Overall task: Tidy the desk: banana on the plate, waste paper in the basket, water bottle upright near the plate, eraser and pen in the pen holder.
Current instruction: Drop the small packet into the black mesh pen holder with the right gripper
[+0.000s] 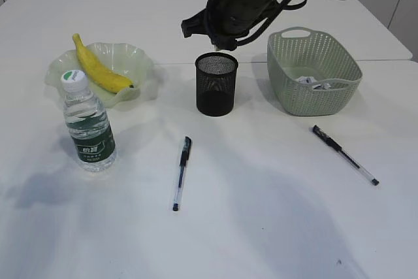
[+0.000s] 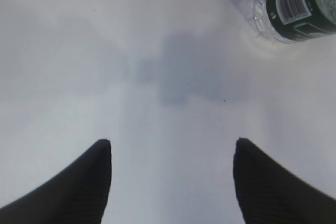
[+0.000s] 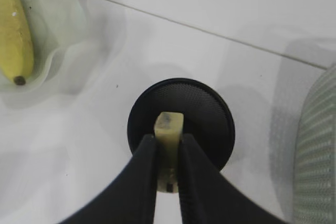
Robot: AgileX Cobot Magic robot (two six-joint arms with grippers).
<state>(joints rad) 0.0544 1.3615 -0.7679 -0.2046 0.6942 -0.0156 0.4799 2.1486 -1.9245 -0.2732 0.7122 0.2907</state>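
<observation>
My right gripper needs to let go of the pale yellow eraser at the opening of the black mesh pen holder (image 1: 208,103) (image 3: 176,141), so that it drops in.
My right gripper (image 3: 168,139) is shut on the pale yellow eraser (image 3: 168,124) and hangs directly over the mouth of the black mesh pen holder (image 3: 210,114), which stands mid-desk (image 1: 216,84). In the exterior view that gripper (image 1: 225,45) hovers just above the cup's rim. The banana (image 1: 98,66) lies in the pale-green plate (image 1: 140,63). Upright in front of the plate is the water bottle (image 1: 88,125). Two pens lie on the desk, one at centre (image 1: 182,170) and one to the right (image 1: 344,154). Waste paper (image 1: 312,83) sits inside the green basket (image 1: 313,70). My left gripper (image 2: 172,142) is open over bare desk, near the bottle (image 2: 296,6).
The desk seam (image 3: 199,29) runs behind the pen holder. The basket wall (image 3: 317,150) stands close to the right of the cup, and the plate's edge (image 3: 58,56) with the banana tip (image 3: 16,51) lies to its left.
</observation>
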